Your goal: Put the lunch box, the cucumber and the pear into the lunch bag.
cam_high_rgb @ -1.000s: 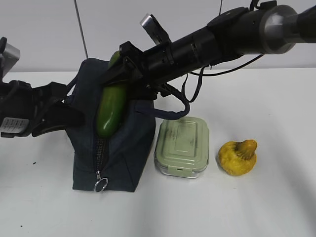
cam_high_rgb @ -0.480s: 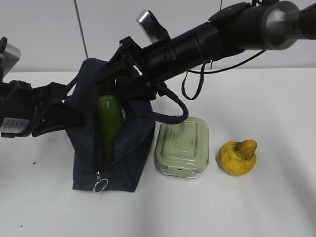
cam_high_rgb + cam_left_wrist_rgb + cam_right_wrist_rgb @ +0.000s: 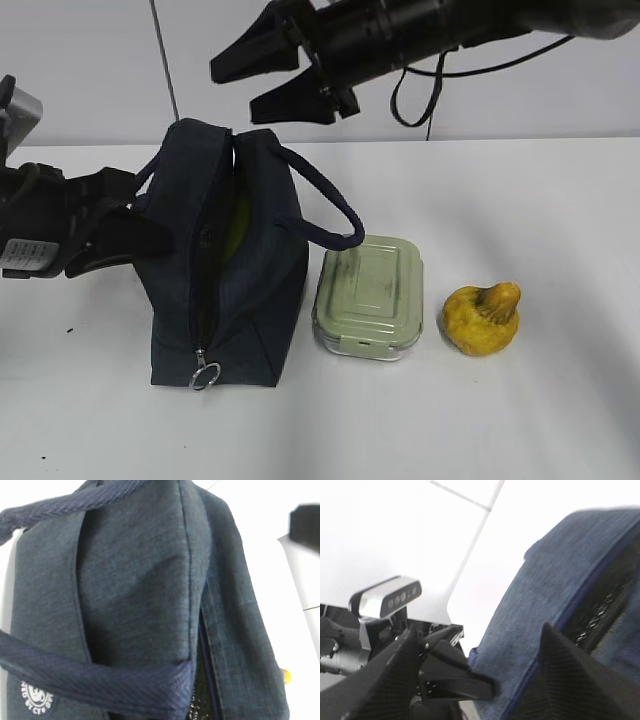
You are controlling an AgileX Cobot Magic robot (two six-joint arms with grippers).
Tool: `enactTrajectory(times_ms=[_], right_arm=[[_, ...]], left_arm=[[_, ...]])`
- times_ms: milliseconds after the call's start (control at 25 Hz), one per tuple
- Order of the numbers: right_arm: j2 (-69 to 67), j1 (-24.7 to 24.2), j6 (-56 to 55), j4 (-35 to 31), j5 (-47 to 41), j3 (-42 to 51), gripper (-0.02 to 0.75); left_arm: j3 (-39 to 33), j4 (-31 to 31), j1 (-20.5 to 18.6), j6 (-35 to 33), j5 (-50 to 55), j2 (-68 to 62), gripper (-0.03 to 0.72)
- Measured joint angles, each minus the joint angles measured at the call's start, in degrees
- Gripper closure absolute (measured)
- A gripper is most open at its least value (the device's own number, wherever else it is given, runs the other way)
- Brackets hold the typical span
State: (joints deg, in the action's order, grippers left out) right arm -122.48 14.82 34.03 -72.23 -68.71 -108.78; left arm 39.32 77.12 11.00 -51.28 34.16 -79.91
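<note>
The cucumber is already in the navy lunch bag, so my right gripper will close on the narrow end of the yellow pear [image 3: 499, 297].
The navy lunch bag [image 3: 250, 290] stands at the left with its top zipper open. Only a green sliver of the cucumber [image 3: 238, 215] shows inside it. My right gripper [image 3: 235, 90] hangs open and empty above the bag; in the right wrist view [image 3: 479, 628] its fingers frame the bag's opening [image 3: 600, 605]. My left gripper [image 3: 140, 210] is at the bag's left side, shut on its left handle; that strap [image 3: 100, 677] crosses the left wrist view. The sage-green lunch box [image 3: 370, 297] lies right of the bag, and the yellow pear [image 3: 482, 318] lies right of the box.
The bag's right handle [image 3: 325, 205] arches out over the lunch box's far corner. The zipper's ring pull [image 3: 204, 376] hangs at the bag's front end. The white table [image 3: 520, 200] runs back to a pale wall.
The cucumber left my right gripper and slid down into the bag. The right gripper opened and rose up and away from the bag. The left gripper held still.
</note>
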Motion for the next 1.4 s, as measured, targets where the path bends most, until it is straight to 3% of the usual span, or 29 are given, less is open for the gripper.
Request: enactTrajectory(times_ms=[160,400,560,800,1120,1400], right_arm=[[0.0,-4.3,-5.53,9.52,-0.36,-5.1,0.163],[3.97,-6.57,-18.28,41.56,-1.5,-7.71,0.163],[9.75,-6.57,-23.71,53.35,-1.93,-6.46,0.171],[21.25,-6.57,-24.81,58.41,-2.29,3.97,0.243],[31.76,-6.57,-24.45,58.76,-2.64,22.83,0.256],[31.87,-6.57,-22.34,64.93,-2.64,25.57,0.257]], left_arm=[[0.0,0.0,0.0,0.0,0.1,0.0,0.704],[0.0,0.0,0.0,-0.02,0.17,0.0,0.705],[0.0,0.0,0.0,-0.02,0.17,0.0,0.705],[0.0,0.0,0.0,-0.02,0.32,0.0,0.705],[0.0,0.0,0.0,-0.02,0.34,0.0,0.705],[0.0,0.0,0.0,-0.02,0.41,0.0,0.705]])
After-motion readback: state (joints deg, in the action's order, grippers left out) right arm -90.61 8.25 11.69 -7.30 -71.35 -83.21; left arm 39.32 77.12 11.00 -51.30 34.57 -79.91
